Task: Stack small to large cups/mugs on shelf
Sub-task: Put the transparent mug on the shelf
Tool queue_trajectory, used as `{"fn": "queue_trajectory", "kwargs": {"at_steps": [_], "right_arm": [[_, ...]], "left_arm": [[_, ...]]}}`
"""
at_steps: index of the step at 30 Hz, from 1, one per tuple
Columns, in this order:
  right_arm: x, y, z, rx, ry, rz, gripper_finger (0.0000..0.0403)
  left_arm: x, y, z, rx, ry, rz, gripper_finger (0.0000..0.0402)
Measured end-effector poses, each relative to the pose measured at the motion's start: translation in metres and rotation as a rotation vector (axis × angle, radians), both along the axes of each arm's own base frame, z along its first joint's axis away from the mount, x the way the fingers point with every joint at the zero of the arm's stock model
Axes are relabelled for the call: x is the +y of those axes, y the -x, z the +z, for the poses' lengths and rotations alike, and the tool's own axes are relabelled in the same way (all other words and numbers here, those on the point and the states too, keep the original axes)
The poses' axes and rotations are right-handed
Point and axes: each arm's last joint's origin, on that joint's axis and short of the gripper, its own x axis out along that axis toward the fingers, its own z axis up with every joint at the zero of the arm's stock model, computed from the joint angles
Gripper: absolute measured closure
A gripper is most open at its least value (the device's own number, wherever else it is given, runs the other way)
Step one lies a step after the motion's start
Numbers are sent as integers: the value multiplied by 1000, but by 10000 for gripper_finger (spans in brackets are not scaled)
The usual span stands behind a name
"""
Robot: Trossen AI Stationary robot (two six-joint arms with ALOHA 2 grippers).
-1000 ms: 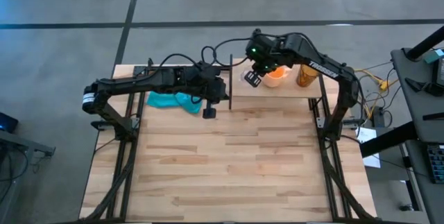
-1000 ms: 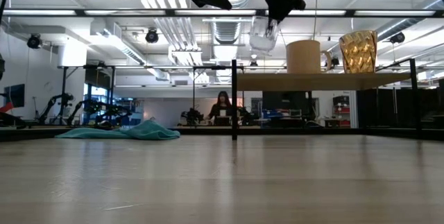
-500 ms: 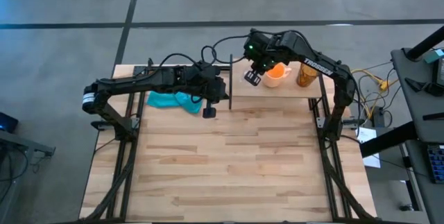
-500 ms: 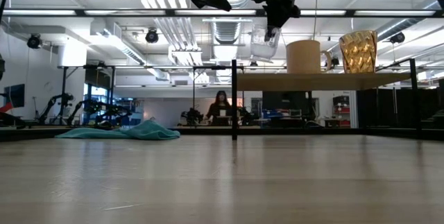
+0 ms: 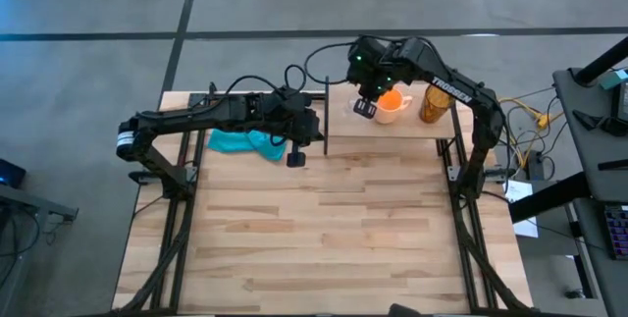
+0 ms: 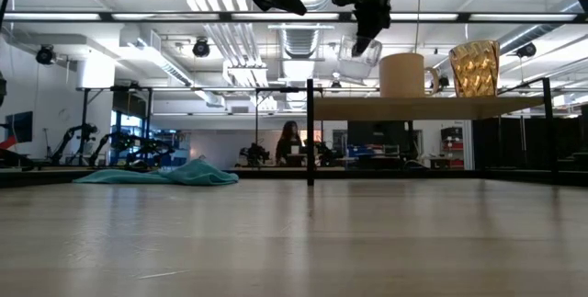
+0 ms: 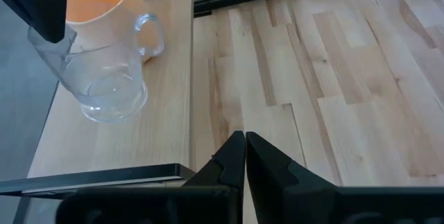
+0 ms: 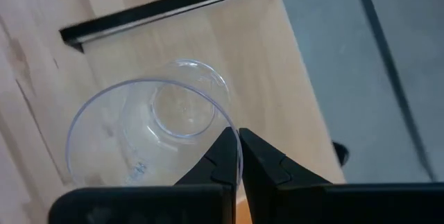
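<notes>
I should use my right gripper to set the glass cup, now held above the shelf, down on the shelf (image 5: 349, 108) (image 8: 210, 92) between the orange mug and the black end bar.
My right gripper (image 8: 238, 141) is shut on the small clear glass cup (image 8: 152, 130), held in the air over the shelf (image 5: 392, 131) beside the orange mug (image 5: 391, 104). The low view shows the glass (image 6: 360, 56) tilted, just left of the mug (image 6: 404, 74). The mug and the shiny amber-gold cup (image 6: 474, 67) stand on their bases on the shelf board (image 6: 423, 107). My left gripper (image 7: 244, 137) is shut and hovers over the table off the shelf's left end (image 5: 296, 156). From there it sees the glass (image 7: 104, 78) and the mug (image 7: 97, 9). My right gripper pinches the glass cup's rim (image 8: 225, 113), with one finger inside the cup and one outside. The fingers come from above, pointing down. The glass hangs below them, tilted and lifted clear of the shelf board (image 8: 208, 37).
A teal cloth (image 5: 240, 142) lies on the table's far left part, beneath my left arm. Black posts (image 6: 310, 131) carry the shelf above the plank tabletop (image 5: 324, 229). A person sits at a desk in the room beyond (image 6: 292, 141).
My right gripper has carried the glass cup a short way toward the table's right, closer to the orange mug. The glass has tipped further and now hangs tilted instead of nearly upright.
</notes>
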Motion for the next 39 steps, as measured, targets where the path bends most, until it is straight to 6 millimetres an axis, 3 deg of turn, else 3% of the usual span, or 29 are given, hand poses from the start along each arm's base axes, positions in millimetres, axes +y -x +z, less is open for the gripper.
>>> {"fn": "queue_trajectory", "kwargs": {"at_steps": [5,13,26,33,39], "right_arm": [[-1,0,0,39,52,151,394],[-13,-4,5,-44,113,244,394],[-35,-11,-23,66,63,330,394],[-39,-6,-12,65,81,335,394],[-38,-6,-14,47,39,358,394]], "left_arm": [[0,0,0,0,-1,0,402],[2,0,0,0,-1,7,402],[7,1,0,-1,-1,21,402],[10,2,0,0,0,32,402],[11,2,0,0,1,34,402]]}}
